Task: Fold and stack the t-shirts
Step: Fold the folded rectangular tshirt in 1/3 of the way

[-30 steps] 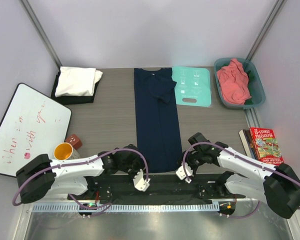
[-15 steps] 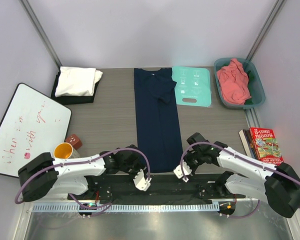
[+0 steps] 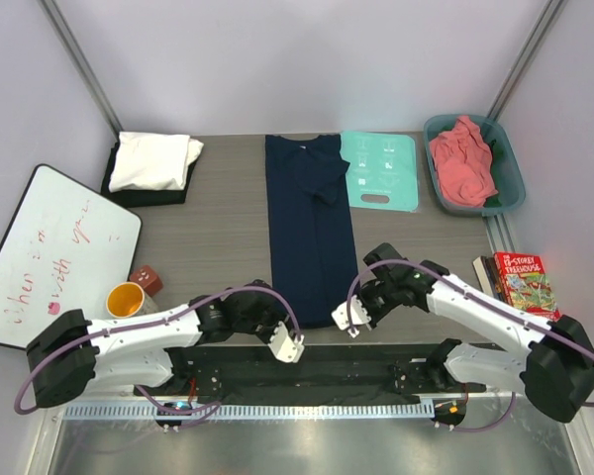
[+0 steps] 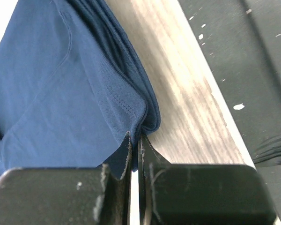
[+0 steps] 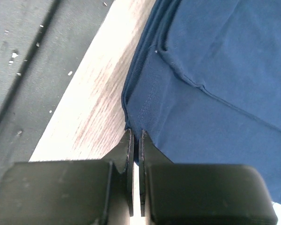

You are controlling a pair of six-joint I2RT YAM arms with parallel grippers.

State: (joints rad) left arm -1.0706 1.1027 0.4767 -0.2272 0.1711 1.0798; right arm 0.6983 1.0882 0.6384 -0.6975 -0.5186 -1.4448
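Observation:
I need to release the navy t-shirt's hem corner from my right gripper by its folded sleeve, beside the mint-green board (image 3: 344, 190).
A dark navy t-shirt (image 3: 312, 233) lies as a long folded strip down the middle of the table, collar at the far end. My left gripper (image 3: 274, 319) is shut on its near left hem corner. In the left wrist view the gripper (image 4: 135, 140) pinches the bunched hem of the navy t-shirt (image 4: 61, 93). My right gripper (image 3: 356, 309) is shut on the near right corner; the right wrist view shows this gripper (image 5: 136, 138) clamping the t-shirt's edge (image 5: 215, 93). A folded white t-shirt (image 3: 156, 160) rests on a black one (image 3: 144, 195) at the back left. A salmon pink t-shirt (image 3: 462, 163) sits crumpled in the tub.
The teal tub (image 3: 510, 193) stands at the back right, with a mint-green board (image 3: 380, 170) next to the navy shirt. A whiteboard (image 3: 49, 247), a yellow mug (image 3: 127, 299) and a small brown object (image 3: 147, 279) are on the left. Books (image 3: 520, 287) lie on the right. A black mat (image 3: 317, 366) covers the near edge.
Both grippers have shut on the navy shirt's near hem corners and drawn the hem a little away from the near edge.

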